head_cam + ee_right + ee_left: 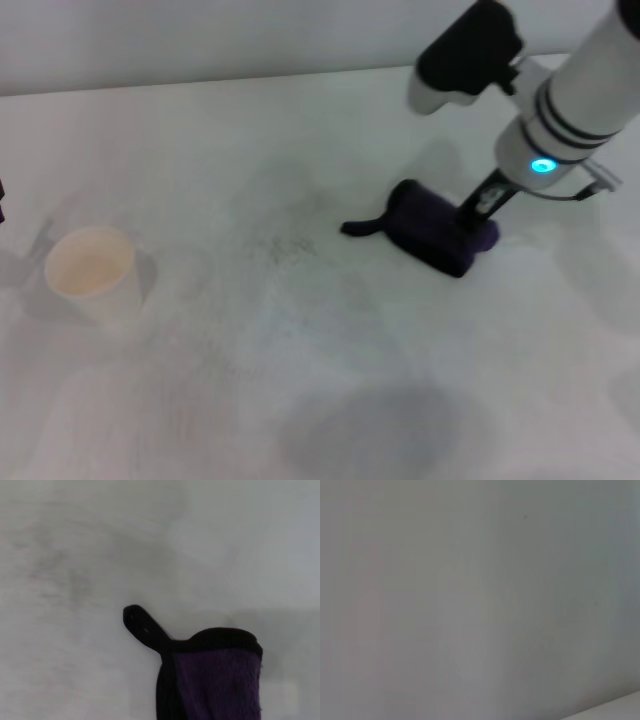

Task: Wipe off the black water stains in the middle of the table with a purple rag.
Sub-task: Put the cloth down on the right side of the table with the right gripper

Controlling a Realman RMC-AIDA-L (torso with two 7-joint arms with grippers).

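My right gripper is going to let go of the purple rag on the bare table (511,215) past its gripped end, away from the smudges.
The purple rag (435,232) lies bunched on the white table (300,380), right of the middle, with its thin dark tail (360,227) pointing left. My right gripper (478,212) comes down from the upper right and is shut on the rag's right end. In the right wrist view the rag (220,680) fills the lower part, its tail (145,627) sticking out over the bare table. No black water stains show in any view; only faint grey smudges (290,243) lie left of the rag. My left gripper is out of view.
A paper cup (92,272) stands upright at the left of the table. The table's far edge (200,85) meets a pale wall. The left wrist view shows only a plain pale surface (480,600).
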